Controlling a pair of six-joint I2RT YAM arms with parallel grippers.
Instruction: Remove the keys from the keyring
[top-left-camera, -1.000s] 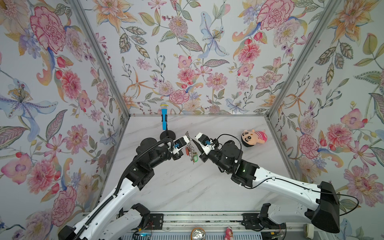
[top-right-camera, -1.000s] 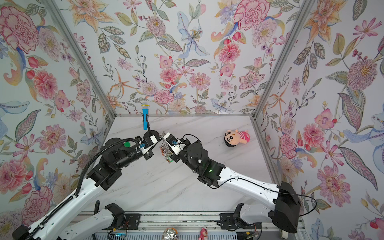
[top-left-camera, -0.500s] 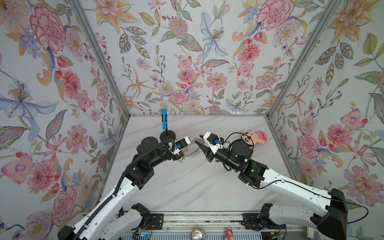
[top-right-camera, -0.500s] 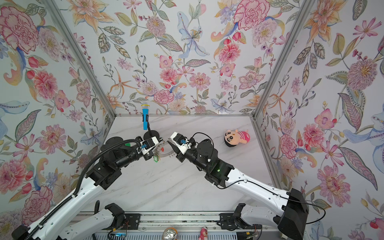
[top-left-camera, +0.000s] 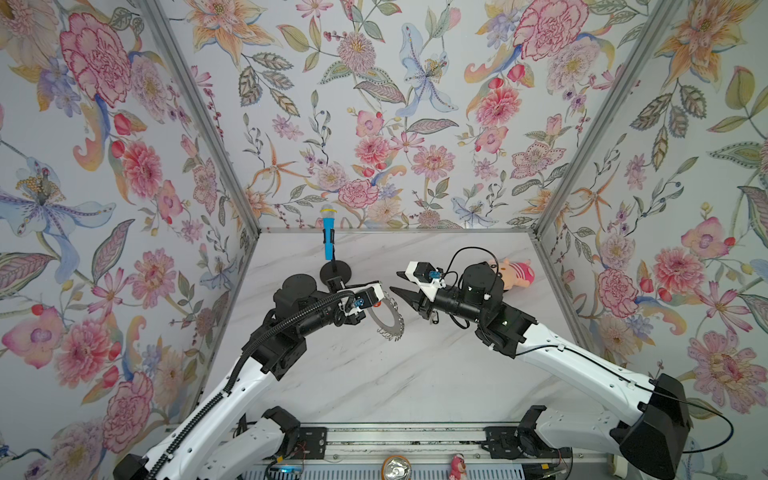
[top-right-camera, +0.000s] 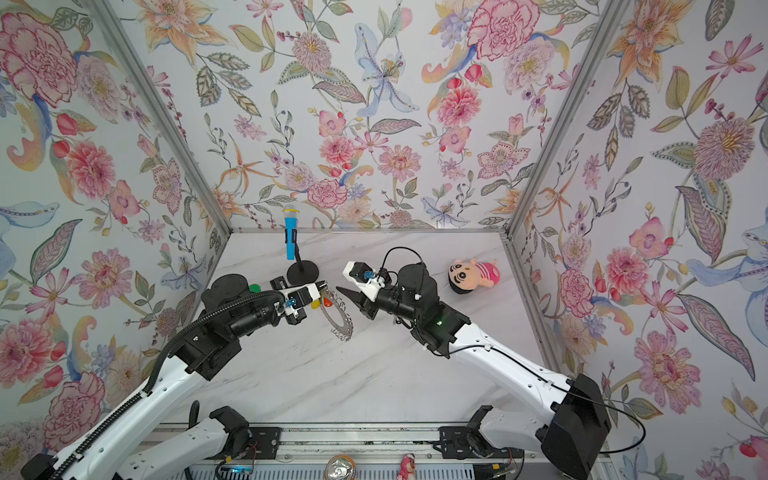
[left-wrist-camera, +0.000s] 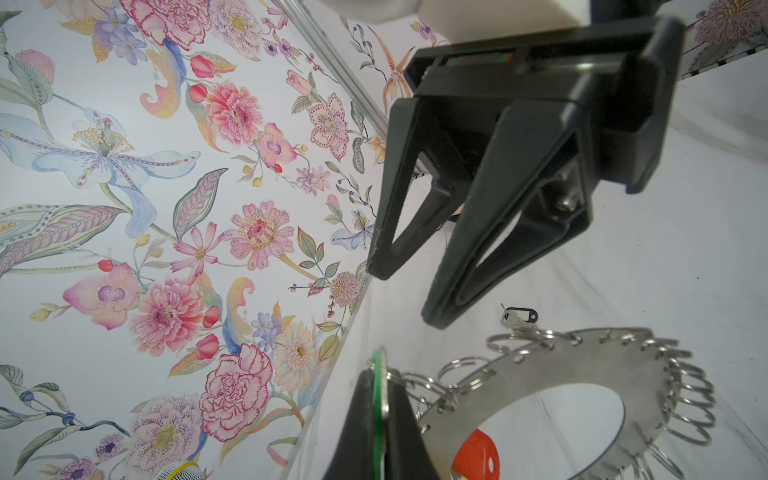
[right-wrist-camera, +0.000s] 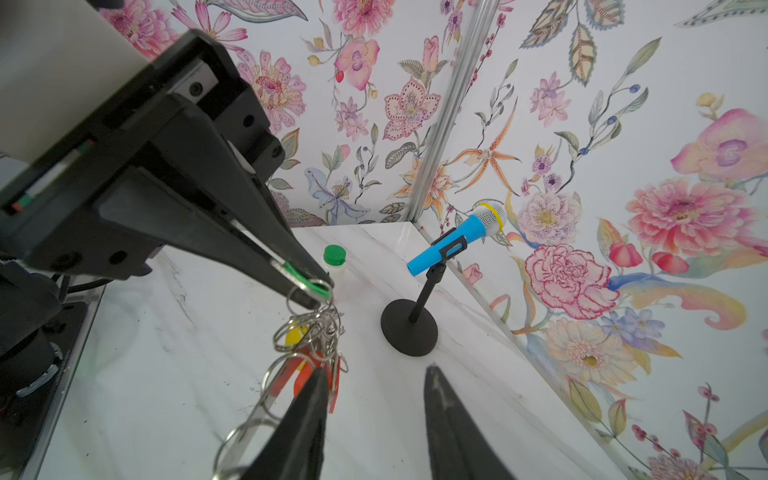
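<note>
The keyring hangs loose from the green key tag in the left gripper, so the robot's right gripper should first pinch the wire loop (right-wrist-camera: 326, 293) beside that tag.
The keyring (top-left-camera: 387, 321) (top-right-camera: 337, 318), a grey metal disc fringed with wire loops, hangs tilted above the table. My left gripper (left-wrist-camera: 380, 370) (top-left-camera: 377, 291) is shut on a green key tag (left-wrist-camera: 377, 399) (right-wrist-camera: 299, 276) that is looped to its rim. Orange-red tags (left-wrist-camera: 473, 457) (right-wrist-camera: 303, 374) and a yellow tag (right-wrist-camera: 293, 336) dangle among the loops. My right gripper (right-wrist-camera: 376, 370) (top-left-camera: 395, 281) stands open and empty just right of the ring, not touching it. One key with a black tag (left-wrist-camera: 519, 316) lies loose on the table under the right gripper.
A blue toy microphone (top-left-camera: 328, 235) on a black stand is at the back left. A plush doll (top-right-camera: 473, 274) lies at the back right. A round green cap (right-wrist-camera: 334, 254) sits behind the left arm. Floral walls close in three sides of the marble table (top-left-camera: 395, 382).
My right gripper has let go at the keyring, opened wider and pulled back to the right. The ring now hangs from the left gripper alone, which has stayed shut and barely moved.
</note>
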